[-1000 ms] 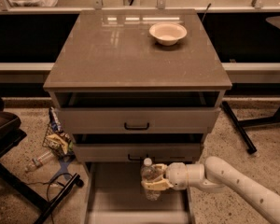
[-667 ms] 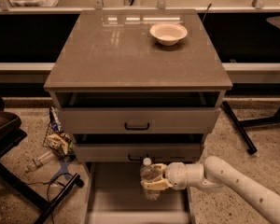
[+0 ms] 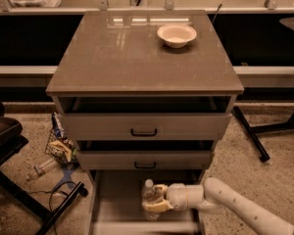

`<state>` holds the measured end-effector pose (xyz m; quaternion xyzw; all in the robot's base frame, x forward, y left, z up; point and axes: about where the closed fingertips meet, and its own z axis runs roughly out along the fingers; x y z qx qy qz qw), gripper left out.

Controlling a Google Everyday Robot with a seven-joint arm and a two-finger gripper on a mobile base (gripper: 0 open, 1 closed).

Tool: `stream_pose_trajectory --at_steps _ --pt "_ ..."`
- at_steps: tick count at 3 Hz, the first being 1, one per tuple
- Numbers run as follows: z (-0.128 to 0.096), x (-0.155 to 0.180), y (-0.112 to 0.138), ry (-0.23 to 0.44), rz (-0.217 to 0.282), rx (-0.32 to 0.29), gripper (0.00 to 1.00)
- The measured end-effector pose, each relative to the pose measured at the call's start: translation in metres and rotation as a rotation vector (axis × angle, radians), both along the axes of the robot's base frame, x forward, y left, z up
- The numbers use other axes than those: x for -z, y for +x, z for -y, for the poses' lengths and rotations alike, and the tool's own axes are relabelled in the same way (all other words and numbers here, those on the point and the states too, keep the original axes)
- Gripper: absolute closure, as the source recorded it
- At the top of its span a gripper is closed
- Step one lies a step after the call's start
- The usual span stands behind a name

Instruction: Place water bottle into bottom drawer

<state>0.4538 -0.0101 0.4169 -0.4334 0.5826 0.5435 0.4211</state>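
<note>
The water bottle will be released on the front middle of the open bottom drawer's inside (image 3: pixel 151 227).
The water bottle (image 3: pixel 149 196) is a slim clear bottle with a white cap. It is held upright over the open bottom drawer (image 3: pixel 113 204), being lowered toward its flat floor. My gripper (image 3: pixel 156 200) reaches in from the right on a white arm and is shut on the bottle's body, with pale fingers (image 3: pixel 159 206) wrapped around it. The bottle's lower part is partly hidden by the fingers.
A cream bowl (image 3: pixel 176 35) sits on the cabinet top (image 3: pixel 137 58). The two upper drawers (image 3: pixel 144 126) with black handles are slightly pulled out. A smaller clear bottle (image 3: pixel 39 169) and a snack bag (image 3: pixel 59 146) lie on the floor at left, beside a black stand (image 3: pixel 19 190).
</note>
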Motion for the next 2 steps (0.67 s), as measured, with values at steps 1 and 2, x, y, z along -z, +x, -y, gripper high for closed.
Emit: stream_pose_trajectory --at_steps 1,2 --pt "-0.019 0.079 -0.009 0.013 0.025 -0.083 1.0" --pt "-0.033 0.12 -0.01 -0.015 0.027 -0.143 1.0"
